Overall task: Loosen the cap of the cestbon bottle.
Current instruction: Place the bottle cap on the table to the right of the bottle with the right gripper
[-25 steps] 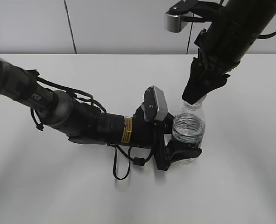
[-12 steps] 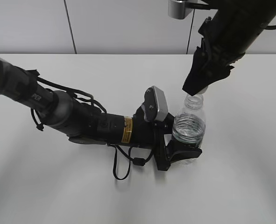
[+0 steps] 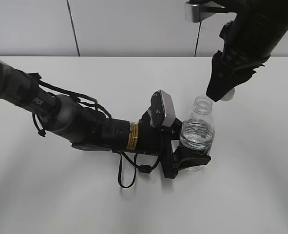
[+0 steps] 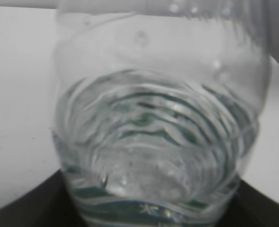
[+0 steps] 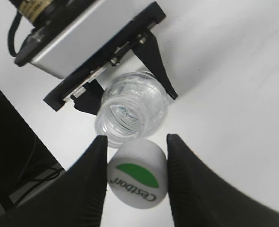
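Next, my right gripper puts the cap down on the bare white table (image 3: 259,175) beside the bottle, opposite my left gripper.
The cestbon bottle (image 3: 198,132) stands upright on the white table with its neck open; it fills the left wrist view (image 4: 158,142), where the green label band shows at the bottom. My left gripper (image 3: 190,160) is shut on the bottle's lower body. My right gripper (image 3: 222,95) is shut on the cap (image 5: 137,173), white with a green mark and "Cestbon" lettering, and holds it off the bottle, above and to the right of the open mouth (image 5: 130,113). The cap shows as a white spot under the fingers in the exterior view (image 3: 227,96).
The white table (image 3: 61,195) spreads around the bottle. The left arm (image 3: 85,127) lies across the table's left half with a loose black cable loop (image 3: 129,175). A grey wall panel (image 3: 134,24) stands behind the table.
My right gripper has lifted off the bottle neck and moved up and to the right with the cap in it. The bottle mouth is now open. The left arm has not moved.
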